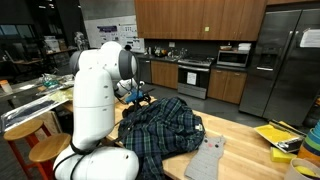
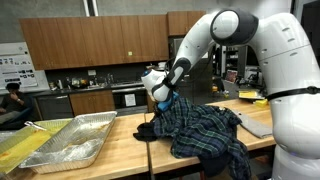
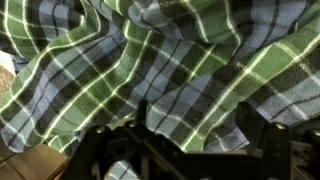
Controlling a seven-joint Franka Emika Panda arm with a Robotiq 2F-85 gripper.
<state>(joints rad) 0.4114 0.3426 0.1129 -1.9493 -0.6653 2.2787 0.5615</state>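
Note:
The plaid shirt's end is bunched below; I need to pinch the shirt's fold (image 3: 195, 108) under my fingers, lift and draw it flatter.
A green, blue and white plaid shirt (image 1: 160, 125) (image 2: 200, 125) lies crumpled on the wooden table (image 1: 240, 140) in both exterior views. My gripper (image 1: 140, 98) (image 2: 163, 100) hangs low over the shirt's edge at one end of the heap. The plaid cloth (image 3: 160, 60) fills the wrist view, with my gripper (image 3: 200, 130) just above it. Its dark fingers (image 3: 141, 125) stand wide apart and a fold of the cloth lies in the gap between them. The fingers do not pinch the cloth.
A foil tray (image 2: 70, 140) and a yellow tray (image 2: 15, 150) sit on the table beside the shirt. A grey folded cloth (image 1: 205, 160) and yellow items (image 1: 275, 135) lie on its other side. A wooden stool (image 1: 45, 150) stands by the robot's base.

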